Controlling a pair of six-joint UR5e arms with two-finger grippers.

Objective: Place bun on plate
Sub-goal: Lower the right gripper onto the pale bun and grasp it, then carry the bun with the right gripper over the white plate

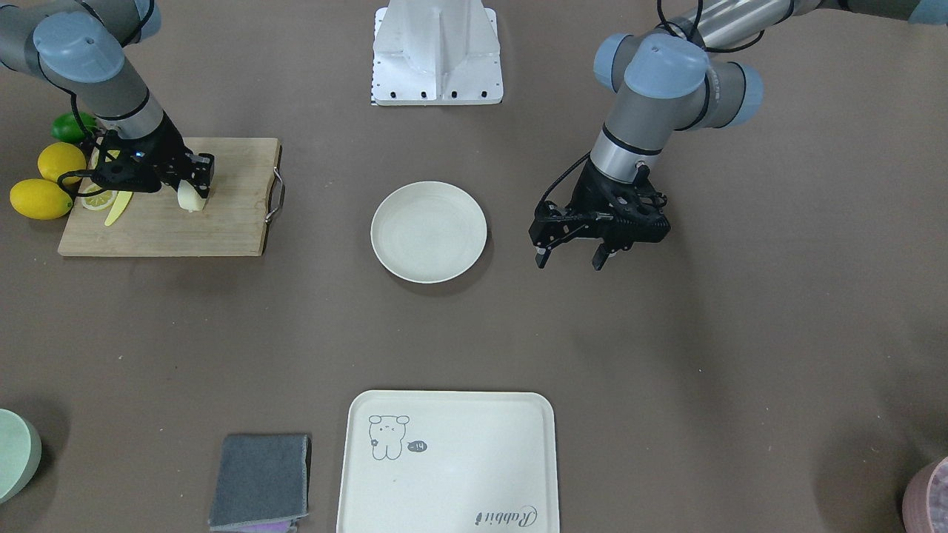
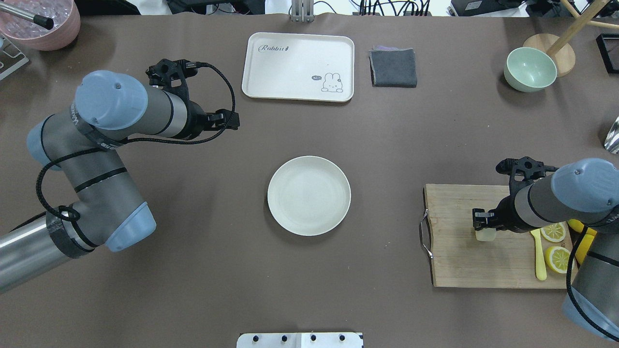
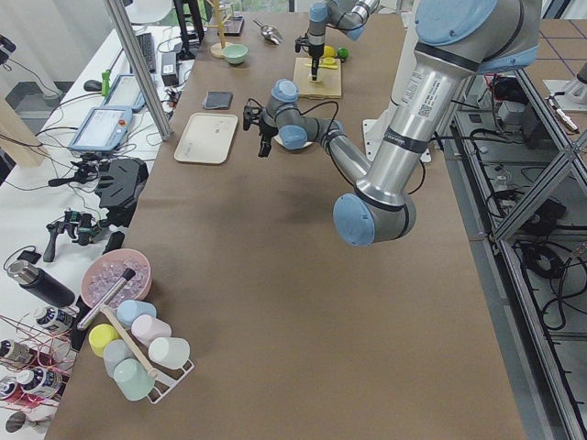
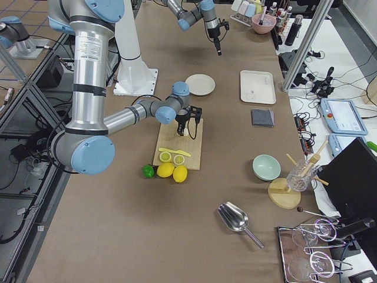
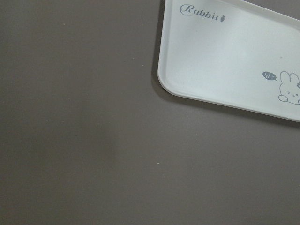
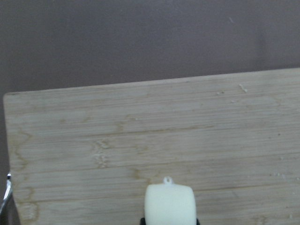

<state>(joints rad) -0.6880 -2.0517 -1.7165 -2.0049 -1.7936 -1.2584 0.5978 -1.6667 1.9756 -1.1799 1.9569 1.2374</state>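
My right gripper has the bun. It will let go of it near the middle of the round off-white plate (image 1: 422, 232). The bun is now over the cutting board.
A small pale cream piece is held between the fingers of my right gripper (image 1: 195, 186), which is shut on it over the wooden cutting board (image 1: 163, 226). The overhead view shows the piece (image 2: 485, 235) under the right gripper (image 2: 483, 225), and the right wrist view shows the piece (image 6: 169, 204) just above the board's wood. I cannot tell whether it touches the board. The round off-white plate (image 1: 429, 231) (image 2: 309, 195) lies bare at the table's middle. My left gripper (image 1: 570, 259) hangs open beside the plate, holding nothing.
Lemon slices (image 2: 553, 232), a yellow knife (image 2: 538, 256) and whole lemons (image 1: 41, 198) sit at the board's outer end. A cream rabbit tray (image 2: 299, 66), grey cloth (image 2: 393, 67), green bowl (image 2: 529, 69) and pink bowl (image 2: 46, 24) line the far side.
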